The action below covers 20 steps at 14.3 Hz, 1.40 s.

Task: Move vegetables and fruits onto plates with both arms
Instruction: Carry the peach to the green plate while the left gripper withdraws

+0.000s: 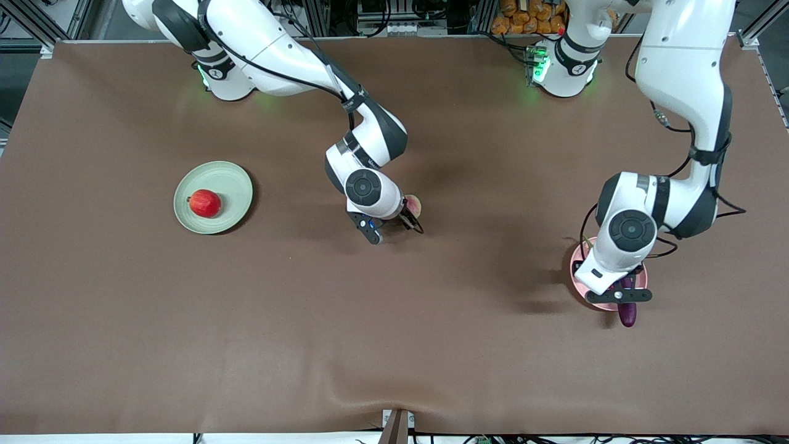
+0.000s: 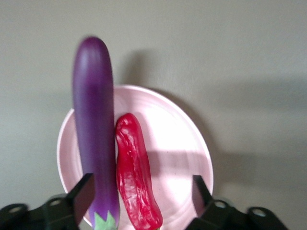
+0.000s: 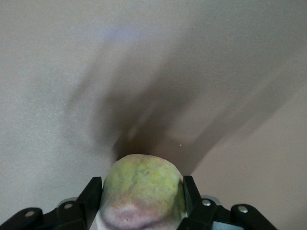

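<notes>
I should use my right gripper to set the round yellowish fruit, now low over the table's middle, down on the pale green plate [image 1: 237,190] next to the red pomegranate-like fruit.
My right gripper [image 1: 407,217] is shut on the round yellowish fruit [image 1: 413,204] low over the middle of the table. In the right wrist view the fruit [image 3: 144,189] fills the space between my fingers [image 3: 92,195]. My left gripper [image 1: 619,291] hangs open over the pale pink plate [image 1: 579,280]. In the left wrist view my left gripper [image 2: 142,191] is open above the purple eggplant [image 2: 93,129] and the red chili [image 2: 136,177], which lie side by side on the pink plate [image 2: 180,143]. The eggplant's tip [image 1: 627,315] overhangs the rim. The red pomegranate-like fruit [image 1: 204,203] sits on the pale green plate [image 1: 233,182].
The brown table cloth [image 1: 394,345] covers the table, with a ripple at its edge nearest the camera. The arm bases [image 1: 564,68] stand along the table's back edge. A small bracket [image 1: 396,425] sits at the edge nearest the camera.
</notes>
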Each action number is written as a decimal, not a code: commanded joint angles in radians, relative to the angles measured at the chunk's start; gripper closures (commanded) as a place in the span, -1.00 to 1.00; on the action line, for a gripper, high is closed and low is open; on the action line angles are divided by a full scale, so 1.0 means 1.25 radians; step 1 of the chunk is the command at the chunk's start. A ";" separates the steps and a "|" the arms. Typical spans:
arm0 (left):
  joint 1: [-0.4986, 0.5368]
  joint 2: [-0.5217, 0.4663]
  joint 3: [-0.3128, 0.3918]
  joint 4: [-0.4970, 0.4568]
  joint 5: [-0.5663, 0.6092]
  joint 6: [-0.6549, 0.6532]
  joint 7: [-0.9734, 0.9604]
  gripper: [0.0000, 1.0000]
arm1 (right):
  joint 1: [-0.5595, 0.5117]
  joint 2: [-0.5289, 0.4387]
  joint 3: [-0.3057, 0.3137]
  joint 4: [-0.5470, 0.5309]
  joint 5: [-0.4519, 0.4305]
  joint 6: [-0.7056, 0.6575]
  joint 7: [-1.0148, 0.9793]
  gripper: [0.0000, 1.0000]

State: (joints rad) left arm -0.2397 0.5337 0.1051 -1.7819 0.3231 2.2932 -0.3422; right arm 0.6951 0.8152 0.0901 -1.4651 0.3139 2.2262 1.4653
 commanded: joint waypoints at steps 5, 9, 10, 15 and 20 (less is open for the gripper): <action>0.004 -0.130 -0.033 -0.018 0.007 -0.033 0.001 -1.00 | -0.139 -0.059 -0.008 0.101 0.007 -0.335 -0.175 1.00; 0.005 -0.206 -0.037 -0.016 -0.059 -0.121 0.090 -1.00 | -0.291 -0.149 -0.012 0.053 -0.002 -0.506 -0.427 1.00; 0.015 -0.224 -0.035 -0.016 -0.105 -0.142 0.136 -1.00 | -0.330 -0.185 -0.012 -0.003 -0.025 -0.510 -0.527 1.00; 0.068 -0.305 -0.035 0.018 -0.218 -0.312 0.277 -1.00 | -0.436 -0.300 -0.012 -0.196 -0.175 -0.473 -0.786 1.00; 0.096 -0.352 -0.022 0.108 -0.217 -0.519 0.270 -1.00 | -0.522 -0.326 -0.012 -0.302 -0.207 -0.412 -0.955 1.00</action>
State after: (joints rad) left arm -0.1530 0.1211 0.0731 -1.6748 0.0667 1.7156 -0.0130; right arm 0.0770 0.4713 0.0551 -1.7400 0.0918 1.6631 0.3360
